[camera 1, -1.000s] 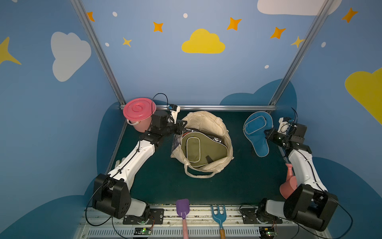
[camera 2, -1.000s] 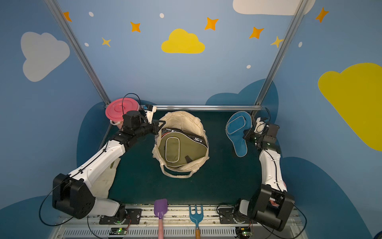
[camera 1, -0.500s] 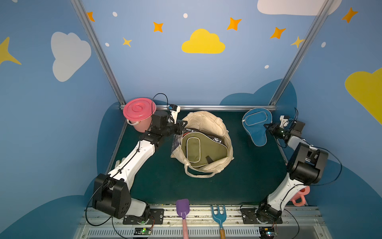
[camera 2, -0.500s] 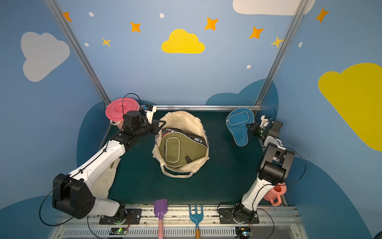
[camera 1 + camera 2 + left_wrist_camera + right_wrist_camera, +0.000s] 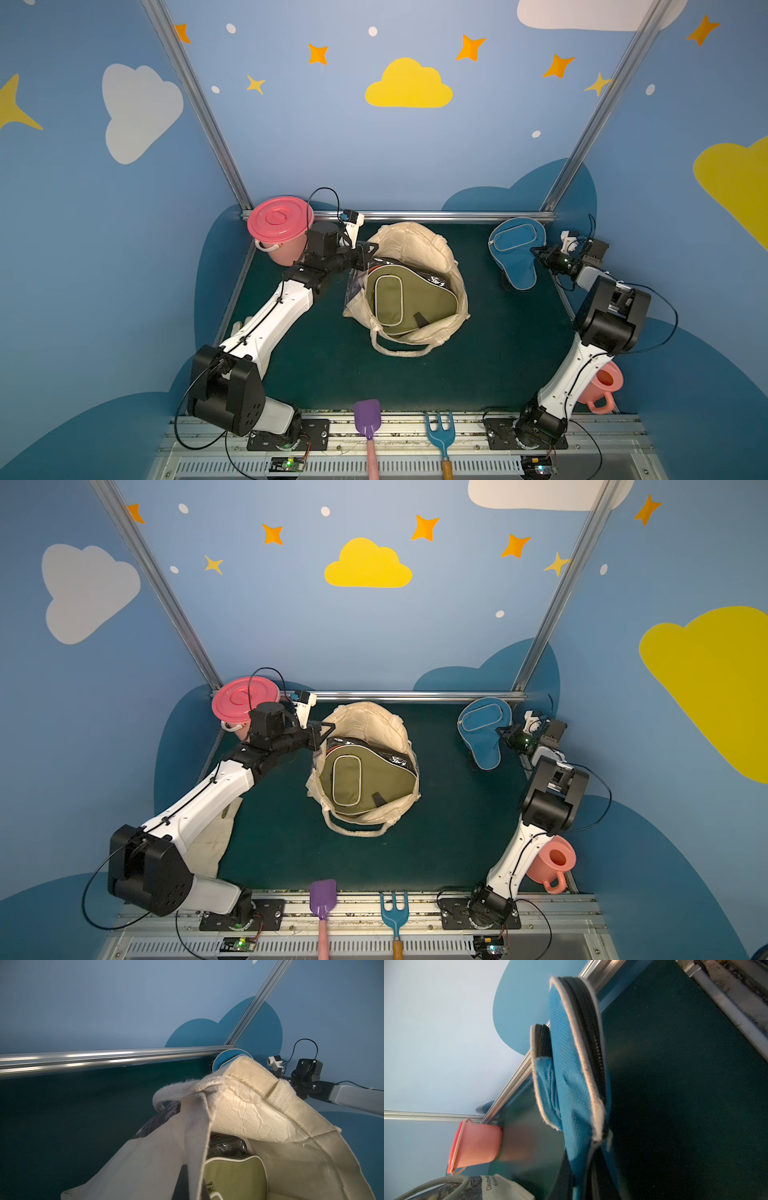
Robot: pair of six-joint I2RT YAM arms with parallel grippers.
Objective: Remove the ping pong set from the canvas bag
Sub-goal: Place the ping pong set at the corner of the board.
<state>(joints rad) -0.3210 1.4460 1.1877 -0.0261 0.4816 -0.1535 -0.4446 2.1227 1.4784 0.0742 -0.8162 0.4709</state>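
Note:
The robot's right gripper should release the blue paddle cover on the mat [image 5: 513, 258] by the back rail, across from the pink bucket.
The cream canvas bag [image 5: 415, 245] [image 5: 365, 721] lies open mid-mat. An olive paddle cover [image 5: 411, 301] [image 5: 365, 781] fills its mouth, with a black case [image 5: 419, 272] under it. My left gripper [image 5: 365, 254] [image 5: 321, 734] is shut on the bag's left rim. In the left wrist view the canvas bag's hem [image 5: 166, 1157] runs between the left gripper's jaws [image 5: 194, 1181], beside the olive cover [image 5: 234, 1178]. My right gripper [image 5: 539, 253] [image 5: 503, 734] is shut on the blue paddle cover [image 5: 515, 249] [image 5: 482, 727] [image 5: 571, 1084], held face up above the mat at back right.
A pink lidded bucket [image 5: 280, 226] stands in the back left corner, just behind the left wrist. A pink watering can [image 5: 600, 386] sits by the right arm's base. A purple toy shovel [image 5: 367, 419] and a blue rake [image 5: 440, 432] lie on the front rail. The metal back rail [image 5: 436, 216] bounds the mat.
The right arm has leaned toward the back with its elbow lowered, and the blue cover has come down toward the mat. The left arm and the bag have not moved.

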